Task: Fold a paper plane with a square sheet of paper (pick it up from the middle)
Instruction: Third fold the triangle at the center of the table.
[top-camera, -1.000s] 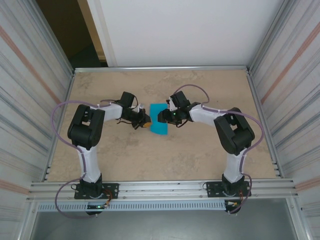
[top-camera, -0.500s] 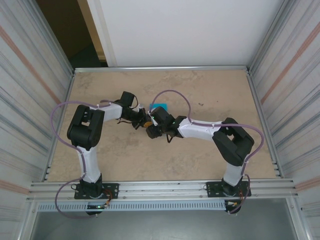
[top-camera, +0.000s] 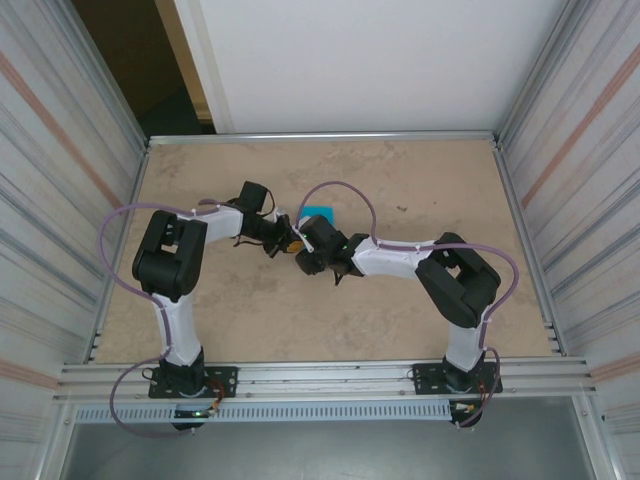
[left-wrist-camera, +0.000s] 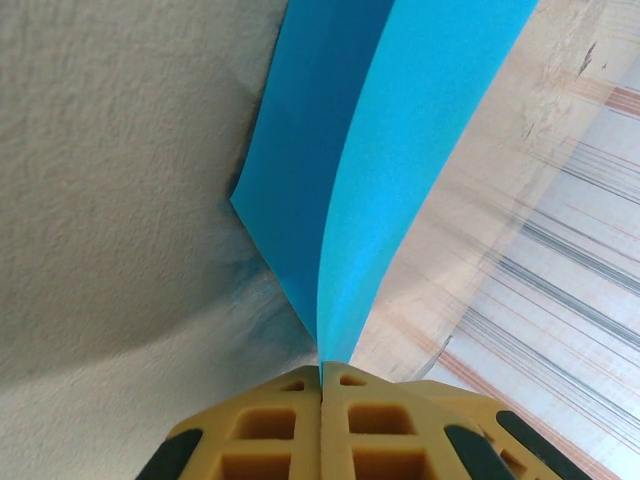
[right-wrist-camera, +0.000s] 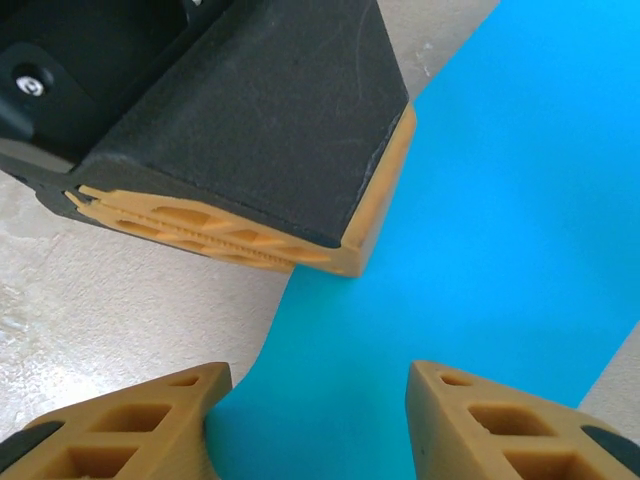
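The paper's layers gape apart while my left gripper pinches just its long left edge, so my left gripper will open and then press down on the paper's wider part (left-wrist-camera: 375, 160).
The bright blue square sheet of paper (left-wrist-camera: 400, 150) is folded into two layers that meet at a crease. My left gripper (left-wrist-camera: 321, 368) is shut on the paper's long left edge, partway along, and it sits mid-table (top-camera: 291, 243). My right gripper (right-wrist-camera: 318, 385) is open, one finger on each side of the paper (right-wrist-camera: 500, 200), close under the left gripper's yellow fingers (right-wrist-camera: 250, 240). From above, the right gripper (top-camera: 303, 264) and wrist cover most of the paper, leaving a blue corner (top-camera: 320, 211) showing. Whether it has the form of the paper plane I cannot tell.
The beige table (top-camera: 400, 310) is fenced by a metal rail (top-camera: 320, 136) at the back and ribbed walls at both sides. A lilac cable (top-camera: 345, 187) loops above the right arm. Bare table lies in front of and behind the grippers.
The right arm has swung left across the paper and now sits against the left gripper, covering most of the blue. Its jaws have narrowed a little. The left gripper has stayed put.
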